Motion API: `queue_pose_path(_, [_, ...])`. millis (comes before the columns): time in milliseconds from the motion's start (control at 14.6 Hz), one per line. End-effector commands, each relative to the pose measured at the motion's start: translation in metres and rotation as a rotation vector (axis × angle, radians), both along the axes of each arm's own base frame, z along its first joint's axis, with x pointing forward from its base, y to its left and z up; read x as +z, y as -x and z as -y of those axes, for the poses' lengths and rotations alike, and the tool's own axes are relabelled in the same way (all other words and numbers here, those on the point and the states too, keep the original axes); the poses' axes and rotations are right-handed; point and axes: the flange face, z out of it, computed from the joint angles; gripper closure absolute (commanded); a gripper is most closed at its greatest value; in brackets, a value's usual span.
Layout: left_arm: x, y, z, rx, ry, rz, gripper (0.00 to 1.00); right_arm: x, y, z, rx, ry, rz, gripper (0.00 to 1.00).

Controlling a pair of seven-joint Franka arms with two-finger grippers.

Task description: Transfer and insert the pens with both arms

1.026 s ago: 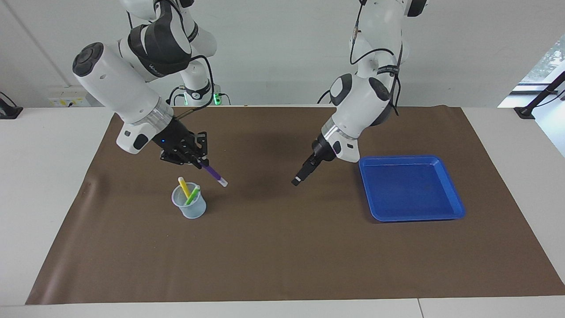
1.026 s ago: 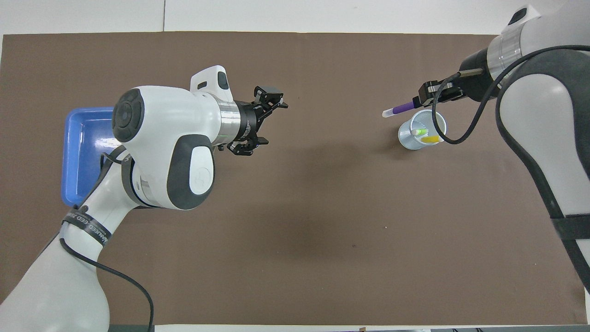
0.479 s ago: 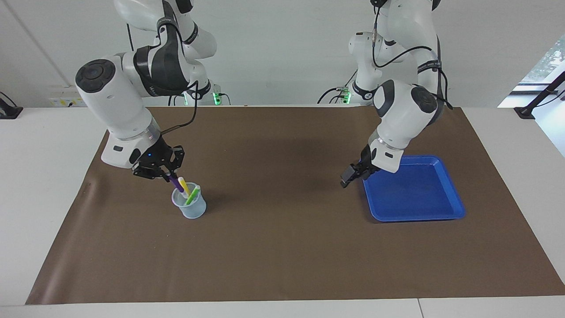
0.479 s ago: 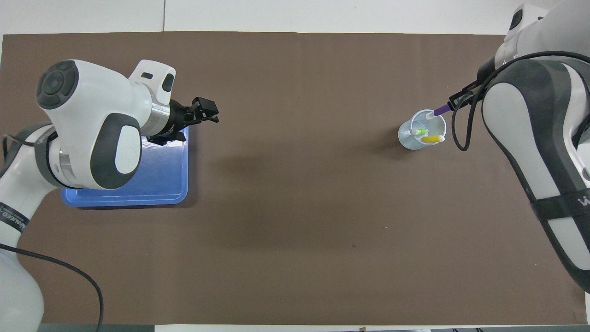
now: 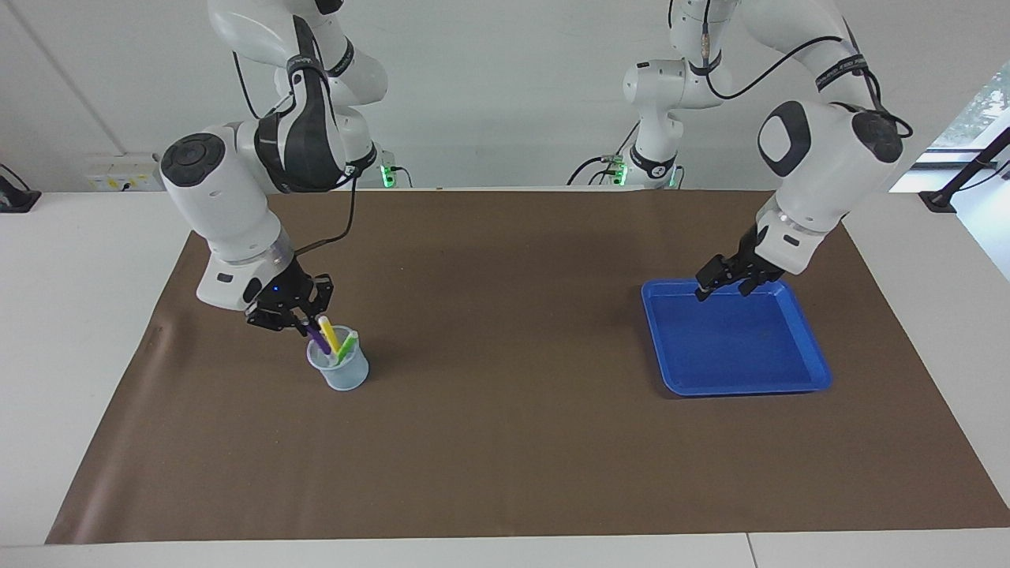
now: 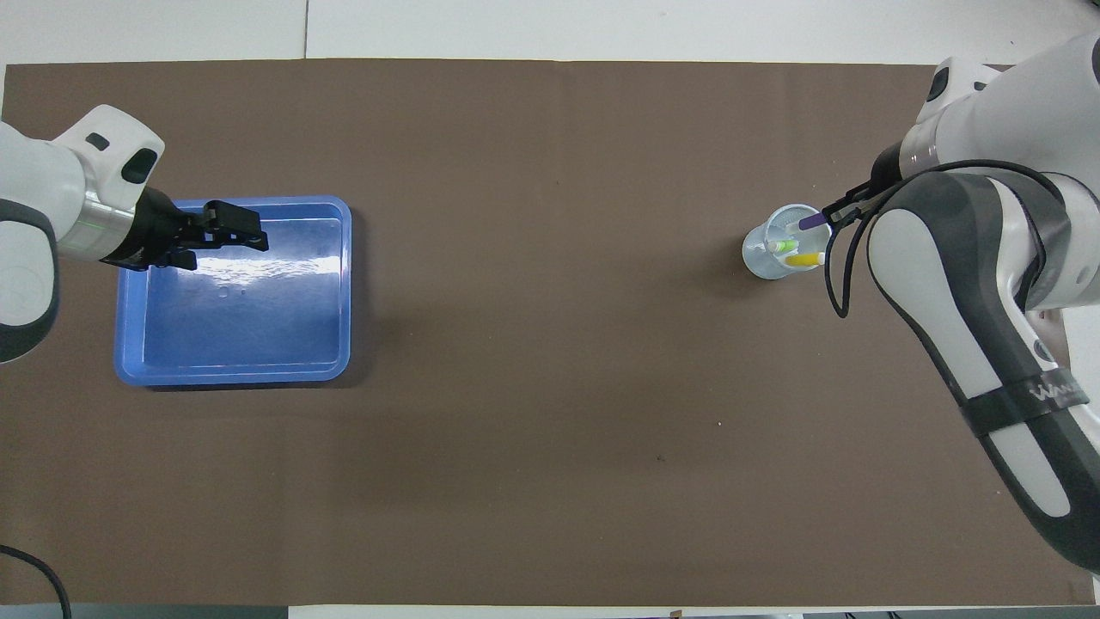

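Observation:
The robot's right gripper should release the purple pen in the clear plastic cup [image 6: 807,244], next to the green pen and the yellow pen.
A clear plastic cup [image 5: 341,372] [image 6: 773,258] stands toward the right arm's end of the table. A yellow pen [image 5: 328,333] [image 6: 805,259] and a green pen [image 5: 346,346] [image 6: 780,246] lean inside it. My right gripper [image 5: 304,322] [image 6: 840,211] is just above the cup's rim, shut on the upper end of the purple pen [image 5: 319,340] [image 6: 810,222]. That pen slants down with its lower end inside the cup. My left gripper [image 5: 722,290] [image 6: 225,241] hangs open with nothing in it over the edge of the blue tray [image 5: 734,347] [image 6: 241,327].
The blue tray lies toward the left arm's end of the table and shows nothing in it. A brown mat [image 5: 505,442] covers the table between cup and tray. The right arm's cable [image 6: 838,275] loops beside the cup.
My right gripper swung the purple pen over the cup and lowered its tip inside. My left arm drew back from the table's middle and now hangs over the blue tray.

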Motion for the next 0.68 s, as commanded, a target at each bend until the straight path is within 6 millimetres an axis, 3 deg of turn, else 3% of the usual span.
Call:
queue_pose_path(0, [0.033, 0.02, -0.013, -0.069, -0.055, -0.001, 0.0, -0.004, 0.015, 0.002, 0.018, 0.009, 0.017, 1.0])
queue_pose_path(137, [0.055, 0.024, -0.02, -0.075, -0.08, -0.013, 0.0, -0.014, 0.02, 0.002, 0.017, 0.009, 0.039, 1.0])
queue_pose_path(410, [0.118, 0.034, -0.033, -0.123, -0.098, -0.054, 0.0, -0.034, 0.028, 0.0, 0.011, 0.0, 0.062, 1.0])
queue_pose_path(547, [0.141, 0.042, -0.037, -0.152, -0.096, -0.068, 0.0, -0.033, 0.028, -0.002, 0.013, 0.0, 0.063, 1.0])
queue_pose_path(616, [0.143, 0.043, -0.038, -0.158, -0.098, -0.074, 0.0, -0.034, 0.029, -0.003, 0.015, 0.0, 0.062, 0.87])
